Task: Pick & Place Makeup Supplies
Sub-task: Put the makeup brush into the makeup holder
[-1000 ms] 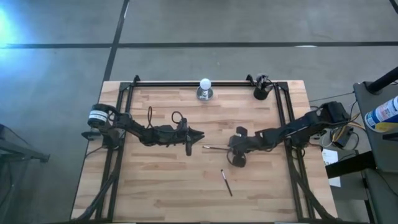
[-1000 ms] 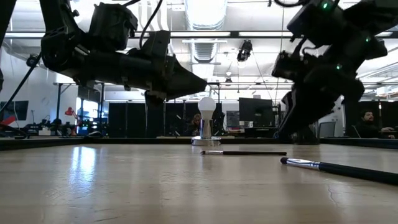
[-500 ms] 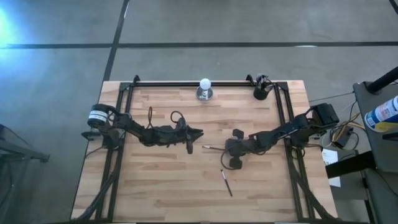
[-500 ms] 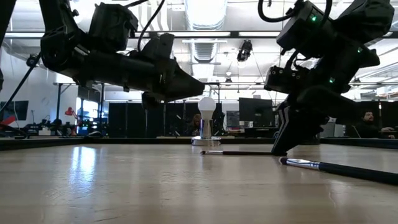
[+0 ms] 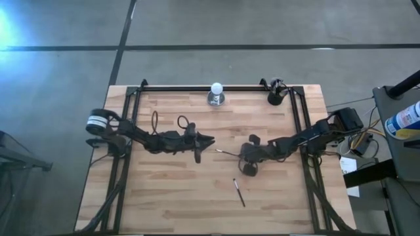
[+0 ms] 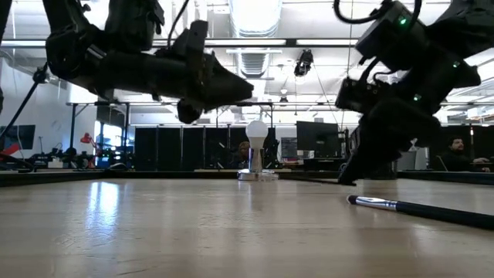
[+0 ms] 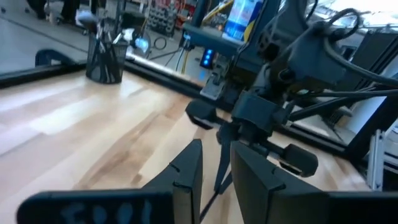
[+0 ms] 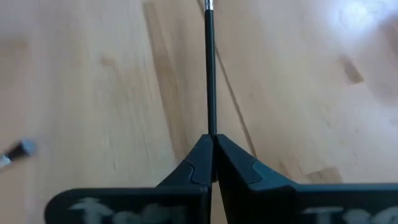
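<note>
The robot's right gripper needs to release the slim dark makeup brush, now held near the table's middle, between my left gripper's fingertips (image 5: 224,141), over the middle of the table.
My right gripper (image 5: 243,155) is shut on a slim dark makeup brush (image 5: 228,153) near the table's middle. The brush points toward the table's left, at my left gripper (image 5: 211,139). That gripper hovers above the table with its fingers a little apart (image 7: 217,180) and touches nothing. Past those fingers the held brush (image 7: 218,165) shows in the left wrist view. A second brush (image 5: 238,192) lies flat on the wood nearer the near edge, and its silver ferrule (image 8: 13,151) shows in the right wrist view. More brushes stand in the black cup (image 5: 275,93). My right gripper pinches the brush's handle end (image 8: 210,127) between its two fingertips. The fingers come from the table's right, slanting down, in line with the brush. The brush sticks straight out ahead of them, and its ferrule end (image 8: 208,5) points toward the table's left, lifted off the wood.
A white ball on a silver base (image 5: 216,94) stands at the middle of the far edge, and the black cup (image 7: 104,56) at the far right corner. Black rails (image 5: 197,88) frame the far edge and both sides. Bare wood (image 5: 170,190) lies toward the near edge.
My right gripper dipped down and a little toward the table's left onto the brush's right end, took hold, then rose and drew back. The brush, flat on the table before, is now lifted off it. My left gripper rose slightly.
</note>
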`<state>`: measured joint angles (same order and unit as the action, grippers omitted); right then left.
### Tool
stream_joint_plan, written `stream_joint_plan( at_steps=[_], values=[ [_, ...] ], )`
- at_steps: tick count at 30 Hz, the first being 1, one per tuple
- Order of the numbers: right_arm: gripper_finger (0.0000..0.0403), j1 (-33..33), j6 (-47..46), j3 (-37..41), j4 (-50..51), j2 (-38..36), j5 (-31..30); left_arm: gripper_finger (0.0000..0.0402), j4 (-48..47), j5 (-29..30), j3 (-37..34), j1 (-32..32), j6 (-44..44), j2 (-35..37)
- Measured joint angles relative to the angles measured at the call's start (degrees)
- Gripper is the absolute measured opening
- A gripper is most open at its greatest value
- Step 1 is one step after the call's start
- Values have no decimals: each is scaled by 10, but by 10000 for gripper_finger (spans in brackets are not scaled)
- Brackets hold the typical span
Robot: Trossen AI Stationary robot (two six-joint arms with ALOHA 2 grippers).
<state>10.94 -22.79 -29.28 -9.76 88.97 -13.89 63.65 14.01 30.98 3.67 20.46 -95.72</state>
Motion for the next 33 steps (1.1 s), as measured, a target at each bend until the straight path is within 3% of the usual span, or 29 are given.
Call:
stream_joint_plan(
  at_steps=[4, 14, 19, 33],
  values=[
    [9, 2, -13, 33, -72, -19, -14, 76, 36, 0, -21, 1, -9, 23],
    [8, 2, 9, 94, -314, -84, -71, 76, 226, -18, -88, 2, -14, 39],
    [8, 2, 43, 109, -423, -111, -68, 76, 253, -41, -86, 3, -40, 41],
    [8, 4, 135, 30, -462, -98, -20, 76, 217, -83, 25, 2, -89, 40]
  ],
)
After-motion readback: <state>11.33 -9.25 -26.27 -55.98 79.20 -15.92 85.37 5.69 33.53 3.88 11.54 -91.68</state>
